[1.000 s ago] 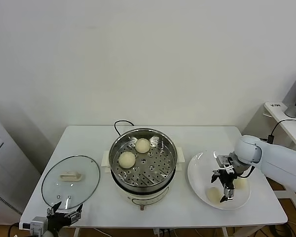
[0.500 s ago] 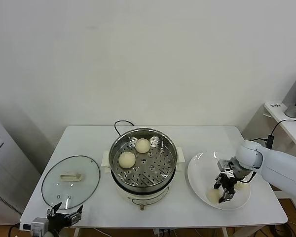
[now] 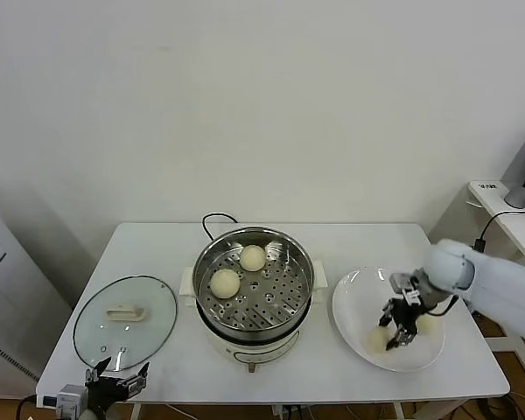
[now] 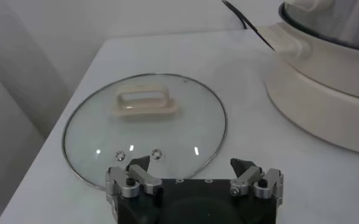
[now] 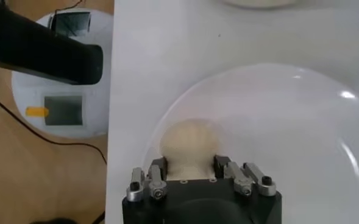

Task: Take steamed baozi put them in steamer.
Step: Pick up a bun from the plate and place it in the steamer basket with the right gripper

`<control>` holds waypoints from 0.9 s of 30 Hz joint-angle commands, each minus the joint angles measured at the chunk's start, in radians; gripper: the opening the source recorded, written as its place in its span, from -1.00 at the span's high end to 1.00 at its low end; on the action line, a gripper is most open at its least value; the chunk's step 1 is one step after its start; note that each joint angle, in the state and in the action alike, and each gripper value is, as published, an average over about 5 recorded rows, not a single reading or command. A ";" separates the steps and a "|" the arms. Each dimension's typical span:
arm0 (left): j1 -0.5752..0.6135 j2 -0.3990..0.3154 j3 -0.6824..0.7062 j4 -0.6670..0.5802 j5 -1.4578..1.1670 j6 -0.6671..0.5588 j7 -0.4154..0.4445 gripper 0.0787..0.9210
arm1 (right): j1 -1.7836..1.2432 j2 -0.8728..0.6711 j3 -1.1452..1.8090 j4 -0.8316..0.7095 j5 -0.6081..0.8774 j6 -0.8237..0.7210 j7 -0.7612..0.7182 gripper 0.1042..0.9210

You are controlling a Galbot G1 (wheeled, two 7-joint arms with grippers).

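Note:
The robot's right gripper needs to release the baozi on the near side of the steamer's tray (image 3: pixel 251 313), in front of the two baozi there.
The steamer (image 3: pixel 307 265), a shiny steel pot on a white base, stands mid-table with two steamed baozi (image 3: pixel 253 257) (image 3: pixel 225 283) on its perforated tray. To its right a white plate (image 3: pixel 354 297) carries two more. My right gripper (image 3: pixel 393 335) is down over the plate's near side, shut on one cream baozi (image 3: pixel 377 336). The right wrist view shows that baozi (image 5: pixel 188 141) squeezed between both fingers of the right gripper (image 5: pixel 189 165). The other plate baozi (image 3: pixel 430 324) lies just behind the gripper, partly hidden. My left gripper (image 3: pixel 114 381) hangs open at the table's front left corner.
A round glass lid (image 3: pixel 125 320) with a cream handle lies flat on the left of the table, just ahead of the left gripper (image 4: pixel 191 165) in the left wrist view. A black cord (image 3: pixel 215 219) runs behind the steamer. A side desk (image 3: pixel 507 219) stands at the far right.
The right gripper's fingers have closed from wide open onto the baozi at the plate's near side, and its wrist shifted slightly. The left arm has not moved.

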 commanded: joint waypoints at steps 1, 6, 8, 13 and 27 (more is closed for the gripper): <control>0.002 0.004 0.001 -0.004 0.001 -0.002 0.000 -0.77 | 0.450 0.098 -0.173 0.006 0.095 0.056 -0.049 0.08; -0.002 0.004 0.007 -0.008 0.001 0.000 0.000 -0.77 | 0.567 0.261 -0.161 -0.049 0.124 0.131 -0.086 0.08; -0.005 0.004 0.009 -0.008 0.002 0.001 0.000 -0.77 | 0.572 0.321 -0.141 -0.078 0.128 0.181 -0.089 0.08; -0.011 0.005 0.014 -0.011 0.001 0.005 -0.001 -0.77 | 0.533 0.463 -0.103 -0.155 0.135 0.413 -0.063 0.07; 0.002 0.002 0.013 -0.009 0.000 -0.001 -0.001 -0.77 | 0.356 0.572 -0.043 -0.010 -0.111 0.752 -0.019 0.07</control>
